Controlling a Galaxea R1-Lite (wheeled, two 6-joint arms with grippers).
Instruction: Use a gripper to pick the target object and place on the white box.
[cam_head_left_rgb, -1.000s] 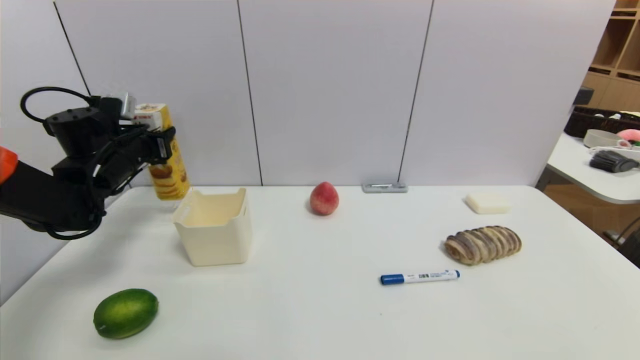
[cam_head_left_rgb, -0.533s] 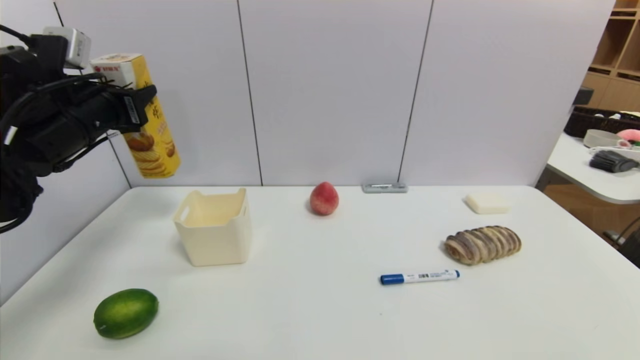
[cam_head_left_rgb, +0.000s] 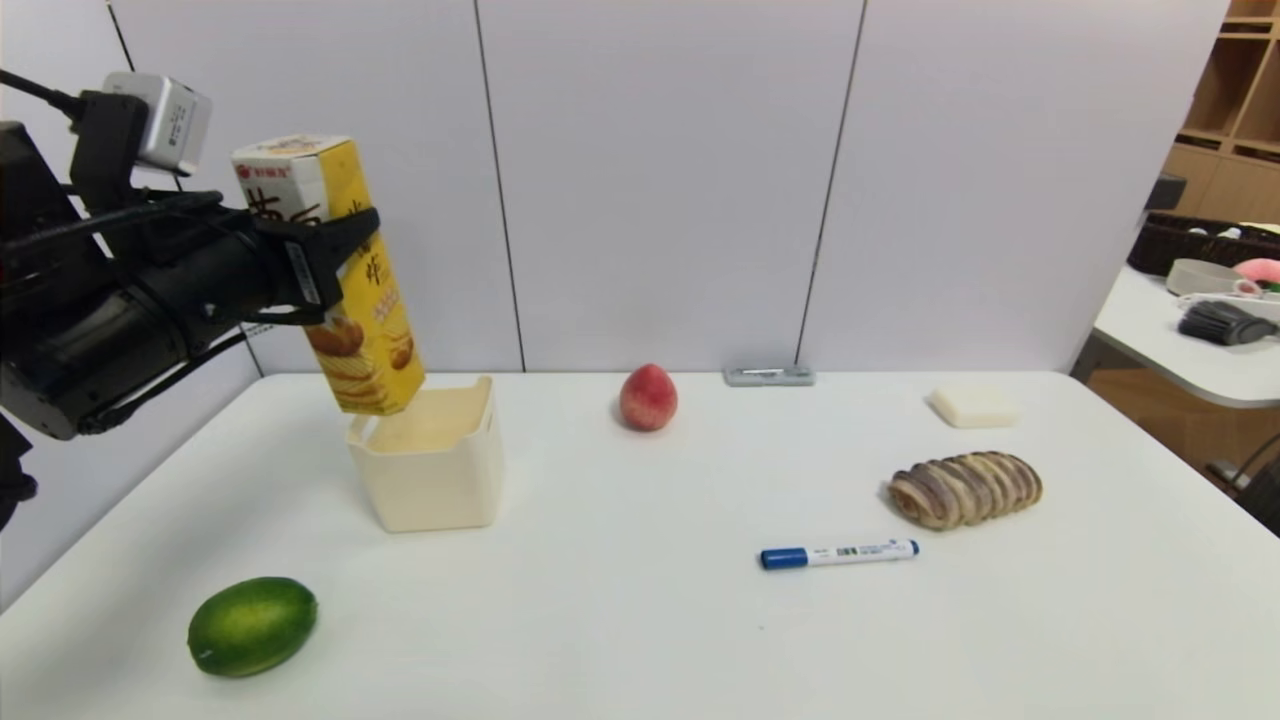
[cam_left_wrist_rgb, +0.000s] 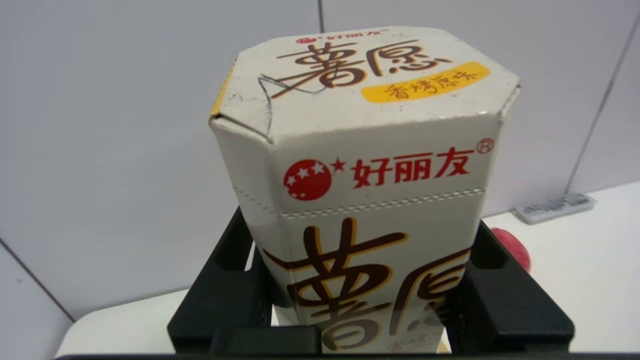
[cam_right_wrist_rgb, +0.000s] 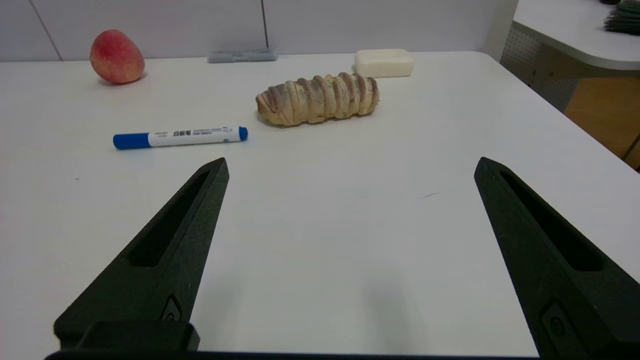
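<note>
The robot's left gripper needs to release the yellow snack carton standing upright inside the cream-white box, nearer its side (cam_head_left_rgb: 440, 445) toward the peach.
My left gripper (cam_head_left_rgb: 325, 265) is shut on the tall yellow snack carton (cam_head_left_rgb: 340, 280), holding it in the air, slightly tilted. The carton's lower end hangs just over the far left corner of the cream-white box (cam_head_left_rgb: 432, 458), which stands open-topped on the table. In the left wrist view the carton (cam_left_wrist_rgb: 370, 200) fills the middle, with the black fingers (cam_left_wrist_rgb: 225, 290) pressed against both of its sides. The box is hidden in that view. My right gripper (cam_right_wrist_rgb: 350, 167) is open above bare table, out of the head view.
A red peach (cam_head_left_rgb: 648, 397) stands behind the box to its right. A green oval fruit (cam_head_left_rgb: 251, 626) lies near the front left. A blue-capped marker (cam_head_left_rgb: 838, 553), a bread loaf (cam_head_left_rgb: 966, 489) and a small flat cream block (cam_head_left_rgb: 975, 406) lie on the right half.
My left arm lifted the carton high off the table behind the box, then carried it right, so its base now hangs over the box's far left corner.
</note>
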